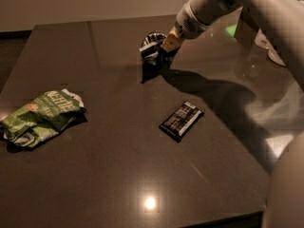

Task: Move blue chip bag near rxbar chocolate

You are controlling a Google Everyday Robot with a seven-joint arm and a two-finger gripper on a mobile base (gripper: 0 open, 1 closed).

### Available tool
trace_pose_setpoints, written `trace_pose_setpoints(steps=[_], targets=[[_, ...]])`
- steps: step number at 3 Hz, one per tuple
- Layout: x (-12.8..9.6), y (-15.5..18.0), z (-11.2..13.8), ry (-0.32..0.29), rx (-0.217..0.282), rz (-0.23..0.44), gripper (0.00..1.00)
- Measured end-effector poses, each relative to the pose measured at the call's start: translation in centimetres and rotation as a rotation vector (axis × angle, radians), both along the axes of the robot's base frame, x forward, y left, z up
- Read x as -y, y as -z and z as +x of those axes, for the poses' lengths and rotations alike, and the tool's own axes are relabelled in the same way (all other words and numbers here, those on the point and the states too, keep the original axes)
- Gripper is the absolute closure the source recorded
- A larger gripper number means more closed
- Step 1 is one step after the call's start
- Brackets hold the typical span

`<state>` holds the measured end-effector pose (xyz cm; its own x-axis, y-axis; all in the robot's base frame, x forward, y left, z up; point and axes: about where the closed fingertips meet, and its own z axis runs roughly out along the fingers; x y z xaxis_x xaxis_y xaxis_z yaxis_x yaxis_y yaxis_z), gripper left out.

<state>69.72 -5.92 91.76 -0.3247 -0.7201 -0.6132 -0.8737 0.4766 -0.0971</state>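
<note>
The robot's gripper needs to let go of the blue chip bag on the table (167,87) just behind the rxbar chocolate.
The blue chip bag (151,43), small and wrinkly in dark blue and white, is held off the dark table at the upper middle. My gripper (161,49) is shut on the bag, coming in from the upper right on the white arm. The rxbar chocolate (181,120), a flat black bar with white lettering, lies on the table right of centre, well below and a little right of the bag. The bag's shadow falls on the table just under it.
A larger green chip bag (42,117) lies crumpled at the left of the table (109,175). The white arm crosses the top right corner. The robot's white body (289,194) fills the lower right edge. White objects stand at the far right.
</note>
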Motion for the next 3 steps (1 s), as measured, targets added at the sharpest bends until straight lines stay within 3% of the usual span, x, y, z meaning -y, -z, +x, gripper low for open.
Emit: trace_pose_setpoints(steps=[2,3], targets=[[2.5,-1.0,-9.3,-0.057,-0.068,0.02,1.0],[2.6,-1.1,-11.9,-0.088,-0.085,0.024,0.98]])
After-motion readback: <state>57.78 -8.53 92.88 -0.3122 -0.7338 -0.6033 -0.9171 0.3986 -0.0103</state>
